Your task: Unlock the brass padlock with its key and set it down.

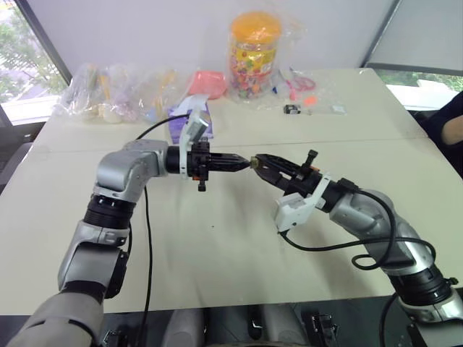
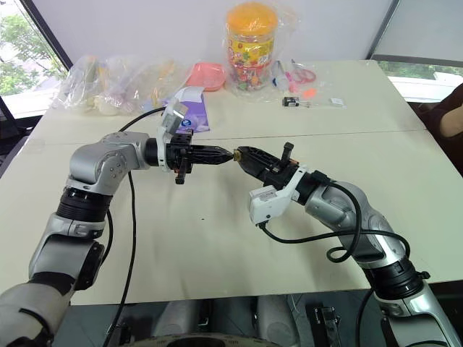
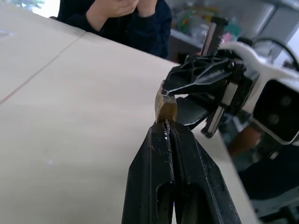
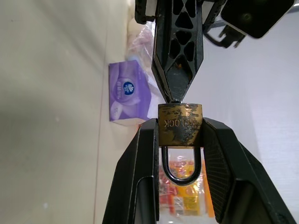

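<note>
The padlock's shackle sits back inside the fingers of my right gripper, so next my left gripper leaves the key and takes the padlock's body [image 4: 180, 124] to free my right gripper.
Above the middle of the table [image 1: 217, 246] my two grippers meet tip to tip. My right gripper [image 4: 180, 125] is shut on the brass padlock [image 4: 180, 122], pinching its worn body from both sides, with the shackle [image 4: 181, 163] closed and hanging back between the fingers. My left gripper [image 1: 243, 164] points level at the padlock's [image 3: 166, 105] keyhole end, its fingers [image 3: 187, 154] shut on the key. Of the key, a sliver of metal [image 3: 167, 123] shows at the fingertips, going into the padlock [image 1: 251, 163].
Along the far edge stand a candy jar [image 1: 255, 54], clear bags of items [image 1: 119, 90], a pink bowl [image 1: 210, 81], a purple tissue pack [image 1: 189, 116], pink scissors [image 1: 300, 83] and a small black item [image 1: 291, 109]. A person [image 3: 121, 21] sits at the table's right side.
</note>
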Robot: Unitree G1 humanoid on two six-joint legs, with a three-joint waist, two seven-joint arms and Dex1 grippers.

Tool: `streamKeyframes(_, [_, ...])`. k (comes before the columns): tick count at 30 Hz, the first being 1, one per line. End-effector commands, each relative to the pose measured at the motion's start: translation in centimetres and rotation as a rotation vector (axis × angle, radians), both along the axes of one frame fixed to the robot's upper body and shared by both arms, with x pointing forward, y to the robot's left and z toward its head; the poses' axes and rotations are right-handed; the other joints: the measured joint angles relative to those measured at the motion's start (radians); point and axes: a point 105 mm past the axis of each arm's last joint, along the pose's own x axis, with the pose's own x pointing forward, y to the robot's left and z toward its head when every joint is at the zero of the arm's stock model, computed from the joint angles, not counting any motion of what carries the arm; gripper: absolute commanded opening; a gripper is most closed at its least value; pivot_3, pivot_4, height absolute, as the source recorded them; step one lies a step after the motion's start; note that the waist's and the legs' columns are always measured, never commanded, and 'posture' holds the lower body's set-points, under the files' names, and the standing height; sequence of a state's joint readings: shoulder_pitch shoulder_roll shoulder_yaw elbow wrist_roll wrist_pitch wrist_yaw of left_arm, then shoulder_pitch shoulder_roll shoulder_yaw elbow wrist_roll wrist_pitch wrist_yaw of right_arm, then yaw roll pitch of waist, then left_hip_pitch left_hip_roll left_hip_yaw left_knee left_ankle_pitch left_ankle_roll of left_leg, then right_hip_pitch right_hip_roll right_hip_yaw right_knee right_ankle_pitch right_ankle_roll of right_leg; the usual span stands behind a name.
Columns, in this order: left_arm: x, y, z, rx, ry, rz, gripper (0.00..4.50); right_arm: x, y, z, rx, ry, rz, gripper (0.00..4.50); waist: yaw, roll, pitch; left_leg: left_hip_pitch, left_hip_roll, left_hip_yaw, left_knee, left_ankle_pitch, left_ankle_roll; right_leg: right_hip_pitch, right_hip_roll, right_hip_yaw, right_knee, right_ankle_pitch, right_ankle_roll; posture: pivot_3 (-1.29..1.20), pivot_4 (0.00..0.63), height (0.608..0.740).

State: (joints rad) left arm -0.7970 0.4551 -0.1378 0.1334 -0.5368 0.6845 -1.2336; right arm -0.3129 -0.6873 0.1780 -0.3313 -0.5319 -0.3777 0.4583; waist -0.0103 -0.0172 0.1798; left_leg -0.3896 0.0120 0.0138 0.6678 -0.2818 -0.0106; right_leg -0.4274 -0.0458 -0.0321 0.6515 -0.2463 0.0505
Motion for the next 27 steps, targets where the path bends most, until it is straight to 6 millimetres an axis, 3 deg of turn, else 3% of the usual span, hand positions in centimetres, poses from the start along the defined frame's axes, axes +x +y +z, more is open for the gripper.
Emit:
streamKeyframes(1, [-0.4, -0.7, 0.5, 0.019, -0.15, -0.025, 0.04, -1.0, 0.5, 1.6, 0.041, -0.036, 0.043, 0.7, 0.0, 0.0, 0.0, 0.0, 0.0, 0.0, 0.0, 0.0, 0.0, 0.0, 0.0, 0.0, 0.0, 0.0, 0.0, 0.0, 0.15, 0.737])
streamKeyframes(21, [1.1, -1.4, 1.2, 0.118, -1.006, 0.007, 0.04, -1.1, 0.2, 0.3, 0.009, 0.017, 0.035, 0.7, 0.003, 0.0, 0.0, 0.001, 0.0, 0.006, 0.0, 0.0, 0.0, 0.0, 0.0, 0.001, 0.0, 0.0, 0.0, 0.0, 0.15, 0.737])
streamKeyframes(24, [1.3, -1.6, 1.8, 0.083, -1.025, 0.023, 0.04, -1.0, 0.1, 0.2, 0.008, 0.018, 0.033, 0.7, 0.003, 0.0, 0.0, 0.0, 0.0, 0.006, 0.0, 0.0, 0.0, 0.0, 0.0, 0.001, 0.0, 0.0, 0.0, 0.0, 0.15, 0.737])
streamKeyframes(27, [1.7, -1.5, 2.0, 0.047, -0.899, 0.059, 0.04, -1.0, 0.1, 0.2, 0.01, 0.024, 0.032, 0.7, 0.002, 0.0, 0.0, 0.0, 0.0, 0.006, 0.0, 0.0, 0.0, 0.0, 0.0, 0.001, 0.0, 0.0, 0.001, 0.0, 0.15, 0.737])
